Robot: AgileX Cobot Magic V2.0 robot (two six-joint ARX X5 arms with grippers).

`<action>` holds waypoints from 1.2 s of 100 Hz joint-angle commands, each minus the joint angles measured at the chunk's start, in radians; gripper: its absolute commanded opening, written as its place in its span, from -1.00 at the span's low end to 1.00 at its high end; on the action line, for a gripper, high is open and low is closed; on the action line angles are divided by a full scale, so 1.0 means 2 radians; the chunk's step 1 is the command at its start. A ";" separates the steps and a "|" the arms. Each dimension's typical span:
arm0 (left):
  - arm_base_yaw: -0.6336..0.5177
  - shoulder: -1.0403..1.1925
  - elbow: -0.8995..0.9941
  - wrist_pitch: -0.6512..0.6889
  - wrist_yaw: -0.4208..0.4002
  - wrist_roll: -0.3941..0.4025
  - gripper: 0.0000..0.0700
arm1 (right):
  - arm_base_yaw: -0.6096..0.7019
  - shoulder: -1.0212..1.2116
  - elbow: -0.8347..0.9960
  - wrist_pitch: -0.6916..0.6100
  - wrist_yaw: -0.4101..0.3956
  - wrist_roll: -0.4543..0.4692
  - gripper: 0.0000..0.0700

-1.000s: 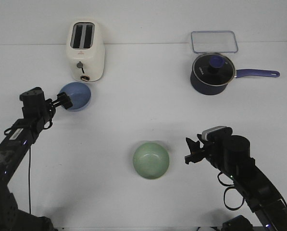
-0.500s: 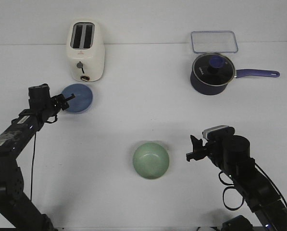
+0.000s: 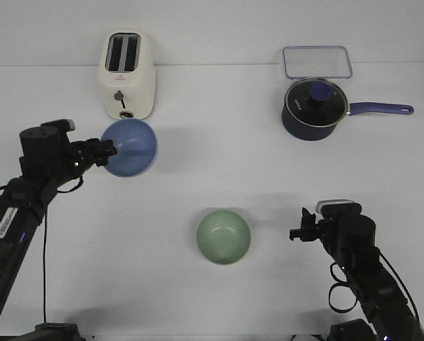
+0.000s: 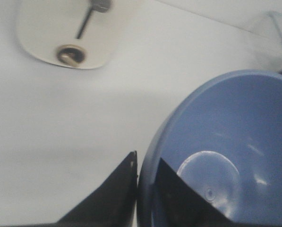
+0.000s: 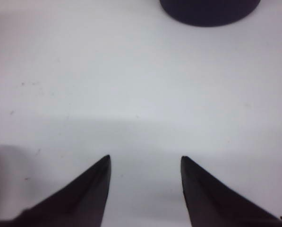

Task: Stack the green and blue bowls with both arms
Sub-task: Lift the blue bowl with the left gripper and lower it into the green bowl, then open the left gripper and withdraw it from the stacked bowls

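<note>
My left gripper has the blue bowl. It will let go of it inside the green bowl (image 3: 224, 237) at front centre.
My left gripper (image 3: 106, 150) is shut on the rim of the blue bowl (image 3: 131, 148) and holds it lifted and tilted above the table in front of the toaster. In the left wrist view my left gripper (image 4: 147, 161) pinches the rim of the blue bowl (image 4: 226, 151), one finger inside and one outside. The green bowl (image 3: 224, 236) sits upright on the table at front centre. My right gripper (image 3: 302, 231) is open and empty, to the right of the green bowl and apart from it. In the right wrist view my right gripper (image 5: 145, 161) has only bare table between its fingers.
A cream toaster (image 3: 127, 74) stands at the back left, just behind the lifted bowl. A dark navy saucepan (image 3: 312, 108) with a glass lid and a blue handle stands at the back right, and a clear lidded box (image 3: 317, 61) lies behind it.
My left gripper has lifted the blue bowl off the table and moved it a little right and toward the front. My right arm has drawn back to the right, away from the green bowl.
</note>
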 commanded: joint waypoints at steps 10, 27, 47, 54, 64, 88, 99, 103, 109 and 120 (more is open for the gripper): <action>-0.107 -0.020 -0.048 -0.002 0.006 0.002 -0.96 | 0.000 0.002 0.003 0.016 -0.002 0.002 -0.16; -0.218 -0.008 -0.088 0.033 0.002 -0.006 -0.96 | 0.000 0.002 0.003 0.016 -0.014 0.000 -0.16; -0.286 0.043 -0.089 0.058 -0.005 -0.008 -0.96 | 0.000 0.002 0.003 0.016 -0.015 0.000 -0.16; -0.299 0.064 -0.089 0.070 -0.005 -0.009 -0.96 | 0.000 0.002 0.003 0.016 -0.015 0.000 -0.16; -0.310 0.090 -0.089 0.085 -0.005 -0.014 -0.96 | 0.000 0.002 0.003 0.016 -0.018 0.000 -0.16; -0.323 0.098 -0.088 0.102 -0.002 -0.013 0.17 | 0.000 0.002 0.003 0.016 -0.019 -0.001 -0.16; -0.310 0.072 -0.088 0.094 -0.003 -0.012 0.30 | 0.000 0.002 0.003 0.016 -0.019 -0.001 -0.16; -0.301 0.058 -0.088 0.091 -0.006 -0.007 0.29 | 0.000 0.002 0.003 0.017 -0.018 -0.001 -0.16; -0.287 0.030 -0.088 0.085 -0.023 0.004 0.29 | 0.000 0.002 0.003 0.019 -0.019 -0.001 -0.16; -0.254 -0.029 -0.088 0.068 -0.095 0.042 0.10 | 0.000 -0.006 0.003 0.029 -0.019 -0.004 -0.18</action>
